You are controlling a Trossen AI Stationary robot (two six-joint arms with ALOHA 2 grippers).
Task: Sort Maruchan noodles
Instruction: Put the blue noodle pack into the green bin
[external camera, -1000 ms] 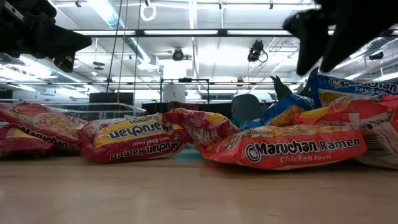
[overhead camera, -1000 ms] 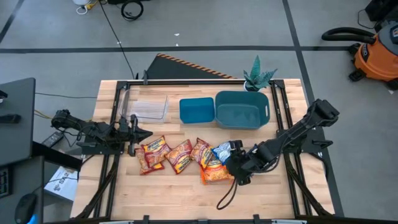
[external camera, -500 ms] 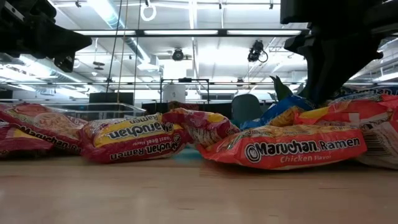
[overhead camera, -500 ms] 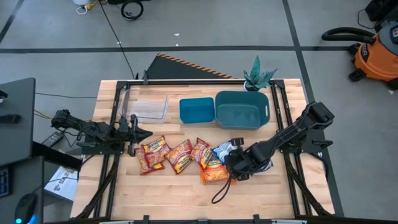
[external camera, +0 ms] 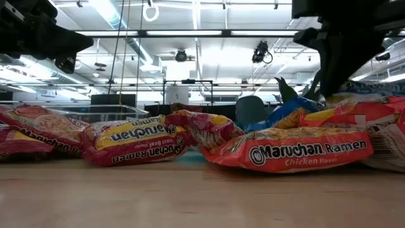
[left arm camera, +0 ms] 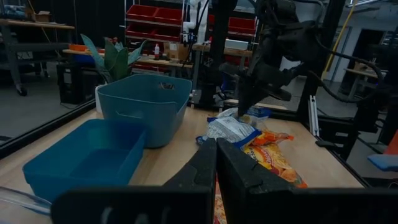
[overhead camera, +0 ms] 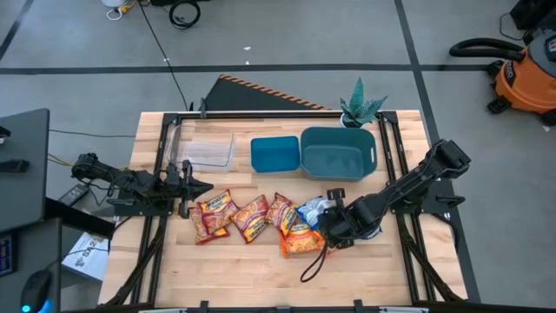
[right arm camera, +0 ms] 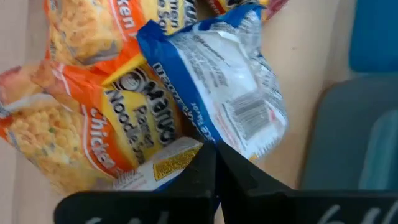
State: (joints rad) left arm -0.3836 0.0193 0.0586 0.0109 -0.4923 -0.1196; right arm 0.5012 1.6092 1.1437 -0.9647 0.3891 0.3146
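Observation:
Next, my right gripper drops the blue-and-white packet around the middle of the larger teal bin (overhead camera: 339, 158).
Several Maruchan noodle packets lie in a row across the table's middle: red ones (overhead camera: 213, 217) (overhead camera: 253, 217) (overhead camera: 280, 210), two orange chicken ones, and three blue-and-white ones, some (overhead camera: 311, 211) resting partly on the orange ones. My right gripper (overhead camera: 329, 209) slants down from the right and is shut at one blue-and-white packet's (right arm camera: 217, 93) edge. My left gripper (overhead camera: 201, 187) hangs shut and level at the table's left, above the red packets, holding nothing. My right gripper pinches this blue-and-white packet's crinkled edge (right arm camera: 219, 135) between its two fingertips, coming steeply from above and from the table's right. The packet lies tilted, its far part on the table and its near part on an orange packet (right arm camera: 93, 124).
A small teal bin (overhead camera: 275, 154) and a larger teal bin (overhead camera: 339, 152) stand at the far middle, with a clear tray (overhead camera: 207, 149) to their left. A green plant (overhead camera: 360, 108) stands at the far right corner. Bare wood lies along the near edge.
My right gripper has shut from wide open onto the blue-and-white packet's edge and has tipped more steeply down. The gripped packet has shifted; the other packets stay where they were.

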